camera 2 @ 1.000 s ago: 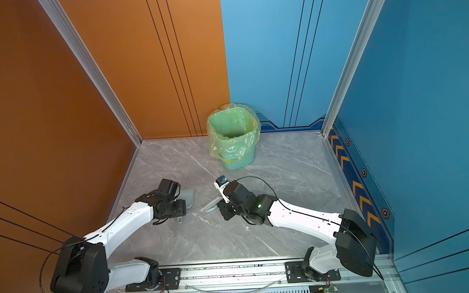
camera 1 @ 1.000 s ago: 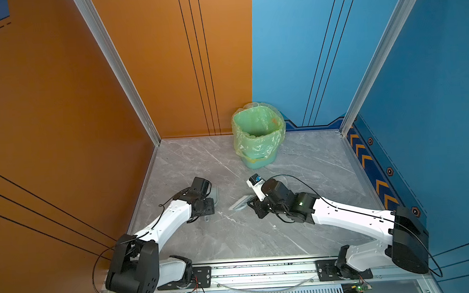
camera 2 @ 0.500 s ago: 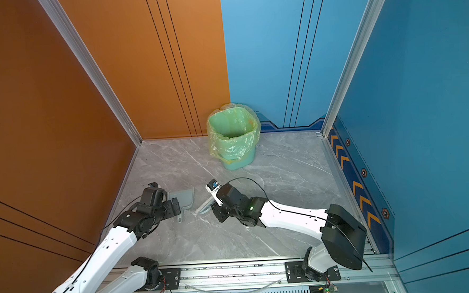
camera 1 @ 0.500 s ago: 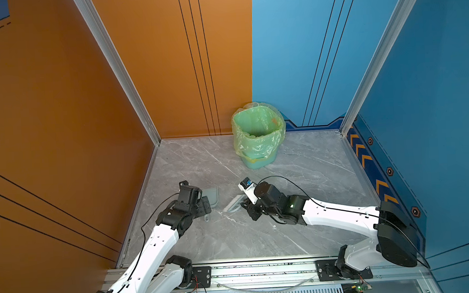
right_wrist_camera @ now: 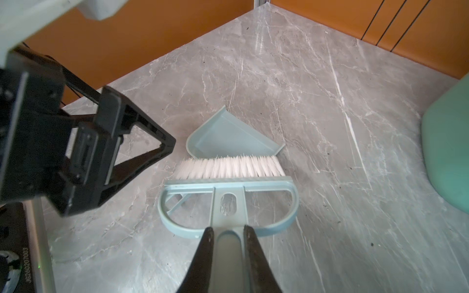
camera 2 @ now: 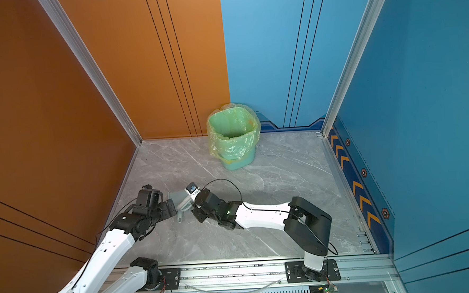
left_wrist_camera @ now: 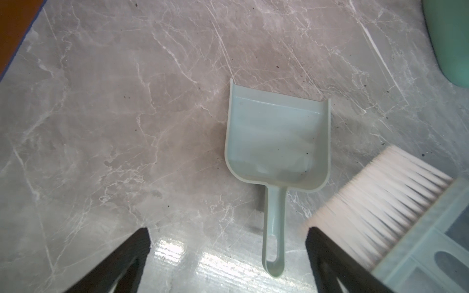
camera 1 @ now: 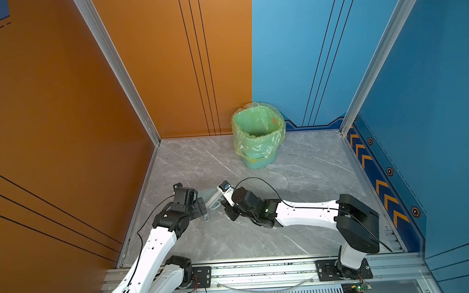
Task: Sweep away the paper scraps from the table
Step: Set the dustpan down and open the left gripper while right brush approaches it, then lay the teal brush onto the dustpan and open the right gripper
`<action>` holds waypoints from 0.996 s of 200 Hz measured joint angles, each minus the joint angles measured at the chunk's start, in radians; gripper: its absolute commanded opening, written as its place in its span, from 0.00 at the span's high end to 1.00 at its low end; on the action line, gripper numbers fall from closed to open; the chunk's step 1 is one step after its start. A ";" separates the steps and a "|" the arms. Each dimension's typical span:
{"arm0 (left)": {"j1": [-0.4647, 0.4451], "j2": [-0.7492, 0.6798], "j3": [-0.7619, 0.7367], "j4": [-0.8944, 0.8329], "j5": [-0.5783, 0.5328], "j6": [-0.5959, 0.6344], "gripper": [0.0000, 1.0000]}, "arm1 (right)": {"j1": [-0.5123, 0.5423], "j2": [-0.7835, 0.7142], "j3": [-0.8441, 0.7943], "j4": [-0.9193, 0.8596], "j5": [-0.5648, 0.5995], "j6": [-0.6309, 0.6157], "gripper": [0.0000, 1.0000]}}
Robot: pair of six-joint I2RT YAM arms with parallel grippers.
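Note:
Next, my right gripper releases the blue brush with its bristles resting inside the pale green dustpan point(camera 1: 207, 199) point(right_wrist_camera: 229, 150).
No paper scraps show on the table point(camera 1: 298, 177) in any view. A pale green dustpan point(left_wrist_camera: 276, 142) lies flat on the marble, its handle pointing at my left gripper point(left_wrist_camera: 227, 230). That gripper is open; the handle's end lies between its fingers, touching neither. In both top views the left gripper point(camera 1: 200, 206) sits just left of the dustpan point(camera 2: 176, 197). My right gripper point(right_wrist_camera: 229, 233) is shut on the handle of a blue brush point(right_wrist_camera: 228, 187), whose white bristles point(right_wrist_camera: 228, 167) rest at the dustpan's side. From above, the right gripper point(camera 1: 228, 211) is beside the pan.
A mint bin with a translucent green liner point(camera 1: 257, 135) stands at the back of the table, against the wall. An orange wall borders the left side and a blue wall the right. An aluminium rail point(camera 1: 262, 272) runs along the front.
My right gripper has carried the brush leftward to the dustpan. The left arm has folded back toward the front and its jaws have spread a little wider; the dustpan lies still.

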 measured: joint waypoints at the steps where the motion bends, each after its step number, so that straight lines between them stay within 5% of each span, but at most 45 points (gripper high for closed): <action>1: 0.001 0.000 0.000 0.000 0.000 0.000 0.02 | 0.001 0.003 0.002 0.002 0.001 0.000 1.00; 141: 0.069 -0.014 -0.013 0.000 0.038 0.000 0.03 | 0.007 0.237 0.135 0.137 0.095 0.002 0.91; 199: 0.069 -0.008 -0.013 0.000 0.050 0.000 0.02 | 0.007 0.263 0.148 0.143 0.105 0.024 0.76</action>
